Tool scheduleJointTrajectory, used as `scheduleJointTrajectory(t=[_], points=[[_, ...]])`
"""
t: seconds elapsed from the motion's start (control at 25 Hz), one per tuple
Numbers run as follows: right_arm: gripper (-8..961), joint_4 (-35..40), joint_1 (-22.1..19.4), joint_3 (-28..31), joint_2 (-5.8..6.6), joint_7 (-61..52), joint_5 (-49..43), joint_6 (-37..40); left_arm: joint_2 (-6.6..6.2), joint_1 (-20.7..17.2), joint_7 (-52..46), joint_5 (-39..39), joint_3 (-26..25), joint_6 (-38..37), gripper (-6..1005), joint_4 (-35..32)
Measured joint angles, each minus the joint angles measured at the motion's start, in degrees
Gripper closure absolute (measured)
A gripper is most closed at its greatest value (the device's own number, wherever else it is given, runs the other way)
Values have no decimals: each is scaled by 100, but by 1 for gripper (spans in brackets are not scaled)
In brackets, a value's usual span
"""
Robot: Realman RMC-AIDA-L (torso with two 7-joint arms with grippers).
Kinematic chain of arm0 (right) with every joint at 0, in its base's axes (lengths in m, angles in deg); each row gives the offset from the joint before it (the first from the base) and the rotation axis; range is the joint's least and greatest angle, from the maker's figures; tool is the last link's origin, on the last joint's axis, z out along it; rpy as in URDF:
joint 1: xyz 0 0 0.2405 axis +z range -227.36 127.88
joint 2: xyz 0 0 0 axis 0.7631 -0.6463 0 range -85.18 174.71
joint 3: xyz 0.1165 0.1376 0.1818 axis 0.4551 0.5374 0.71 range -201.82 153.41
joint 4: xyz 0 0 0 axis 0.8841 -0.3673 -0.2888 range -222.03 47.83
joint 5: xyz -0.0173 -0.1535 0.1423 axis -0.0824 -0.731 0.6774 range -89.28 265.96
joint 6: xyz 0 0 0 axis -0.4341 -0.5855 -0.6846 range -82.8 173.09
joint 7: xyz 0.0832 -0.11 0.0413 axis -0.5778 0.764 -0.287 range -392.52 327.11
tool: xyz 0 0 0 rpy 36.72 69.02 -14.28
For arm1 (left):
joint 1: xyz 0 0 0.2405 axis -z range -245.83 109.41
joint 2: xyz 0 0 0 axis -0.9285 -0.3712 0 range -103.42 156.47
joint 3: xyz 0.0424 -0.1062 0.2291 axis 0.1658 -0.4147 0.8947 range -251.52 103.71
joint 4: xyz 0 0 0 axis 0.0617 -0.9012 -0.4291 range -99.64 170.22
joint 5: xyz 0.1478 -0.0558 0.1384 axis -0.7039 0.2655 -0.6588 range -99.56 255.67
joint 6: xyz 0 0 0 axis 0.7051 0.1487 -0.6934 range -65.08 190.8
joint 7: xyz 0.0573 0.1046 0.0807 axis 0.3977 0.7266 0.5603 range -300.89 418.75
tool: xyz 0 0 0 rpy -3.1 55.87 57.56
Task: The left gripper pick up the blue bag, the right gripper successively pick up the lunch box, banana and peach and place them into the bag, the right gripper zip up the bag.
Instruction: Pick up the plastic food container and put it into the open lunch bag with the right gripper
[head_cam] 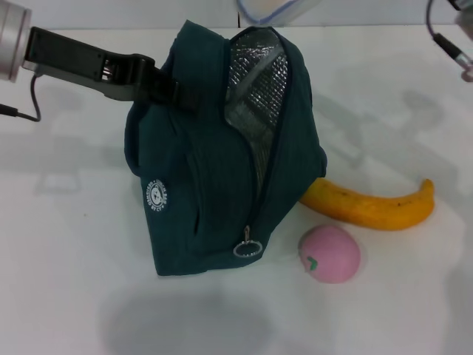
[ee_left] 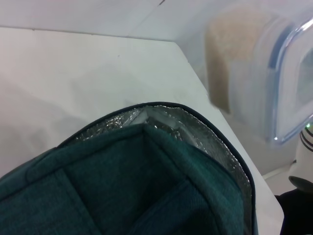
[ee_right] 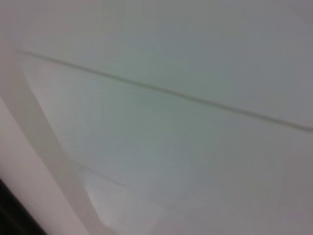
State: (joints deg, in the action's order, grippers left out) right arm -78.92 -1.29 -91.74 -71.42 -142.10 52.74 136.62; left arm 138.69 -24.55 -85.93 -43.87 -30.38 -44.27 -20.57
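Note:
I should release the lunch box with my right gripper inside the silver-lined opening of the blue bag [head_cam: 256,105].
My left gripper [head_cam: 164,87] is shut on the upper left side of the blue bag [head_cam: 199,185] and holds it up, tilted, on the white table [head_cam: 66,259]. The bag's mouth is open and shows the silver lining [head_cam: 255,81]; the ring zip-pull [head_cam: 248,246] hangs low at the front. The lunch box [head_cam: 270,9] hangs in the air just above the bag's mouth, cut off by the head view's top edge. It also shows in the left wrist view [ee_left: 259,63], above the bag's rim [ee_left: 161,110]. The banana [head_cam: 369,207] and the peach [head_cam: 330,254] lie to the right of the bag. My right gripper's fingers are out of view.
A cable and connector [head_cam: 452,46] hang at the far right. A bit of a silver-and-black arm [ee_left: 302,161] shows in the left wrist view below the lunch box. The right wrist view shows only a pale blurred surface.

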Motion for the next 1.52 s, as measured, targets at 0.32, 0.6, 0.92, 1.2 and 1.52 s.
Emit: scheduleJointTrajectory(t=[0.32,0.6,0.92,1.2,1.52], points=[[829,-9,66,-488,0,-7,4,-221,10,2,19,12,-32,40,953,-4],[825,-42,-429,-763,0,46,-26,-347,8,-57,23,17,-47,44,953,-4],[821,9,-695,-1259,0,88,-47,-649,6,-37,29,29,-55,44,953,-4],[818,458,-609,-2080,0,55,-7,-1129,31,-12,30,39,-53,43,953,-4],[814,1064,-593,-2812,0,-6,4,-1945,42,-59,37,39,-31,26,953,-4]])
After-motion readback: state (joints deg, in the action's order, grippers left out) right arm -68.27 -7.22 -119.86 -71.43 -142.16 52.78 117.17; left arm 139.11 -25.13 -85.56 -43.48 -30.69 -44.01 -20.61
